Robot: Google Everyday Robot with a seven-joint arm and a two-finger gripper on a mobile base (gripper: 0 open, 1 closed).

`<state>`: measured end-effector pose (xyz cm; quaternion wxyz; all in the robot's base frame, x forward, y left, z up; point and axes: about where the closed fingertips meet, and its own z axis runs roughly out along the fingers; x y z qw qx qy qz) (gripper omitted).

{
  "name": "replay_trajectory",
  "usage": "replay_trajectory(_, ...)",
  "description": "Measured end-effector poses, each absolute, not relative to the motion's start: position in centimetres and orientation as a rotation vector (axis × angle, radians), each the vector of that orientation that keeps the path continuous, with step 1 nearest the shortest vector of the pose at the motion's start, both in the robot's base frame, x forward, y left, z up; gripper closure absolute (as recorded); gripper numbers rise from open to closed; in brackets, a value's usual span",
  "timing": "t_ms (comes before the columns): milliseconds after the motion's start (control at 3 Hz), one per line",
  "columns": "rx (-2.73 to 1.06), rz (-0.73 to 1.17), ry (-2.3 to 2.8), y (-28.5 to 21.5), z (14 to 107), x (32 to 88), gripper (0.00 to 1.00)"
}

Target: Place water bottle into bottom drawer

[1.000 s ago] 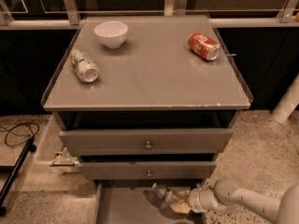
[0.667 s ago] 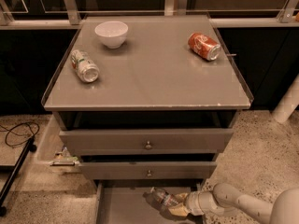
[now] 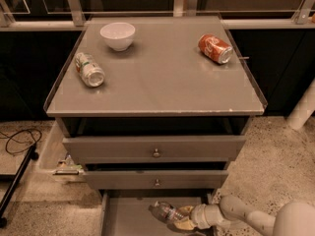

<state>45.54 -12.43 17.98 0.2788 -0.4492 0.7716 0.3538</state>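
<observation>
My gripper should release the water bottle on the bottom drawer's inside (image 3: pixel 167 213), in front of the front of the middle drawer.
The water bottle (image 3: pixel 164 212), clear with a label band, lies on its side over the open bottom drawer (image 3: pixel 127 220), just in front of the middle drawer's face. My gripper (image 3: pixel 182 218) reaches in from the lower right, low over the drawer's floor. Its yellowish fingers (image 3: pixel 186 211) are closed around the bottle's right end. The bottle points to the left. The drawer's front part is cut off by the bottom edge of the view.
On the cabinet top (image 3: pixel 162 87) lie a green-and-white can (image 3: pixel 89 69) at the left, a white bowl (image 3: pixel 117 35) at the back, and an orange-red soda can (image 3: pixel 215 48) at the right. Two knobbed drawers (image 3: pixel 156 149) stick out slightly. A cable (image 3: pixel 15 141) lies on the floor at the left.
The bottle and gripper have shifted slightly left and a little down over the bottom drawer. The things on the cabinet top have not moved.
</observation>
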Motion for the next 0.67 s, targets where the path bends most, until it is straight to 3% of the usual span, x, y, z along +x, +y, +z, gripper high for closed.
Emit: replay_trajectory(667, -1.239, 0.804, 2.033, -11.2, 17.6, 48.2, 1.0)
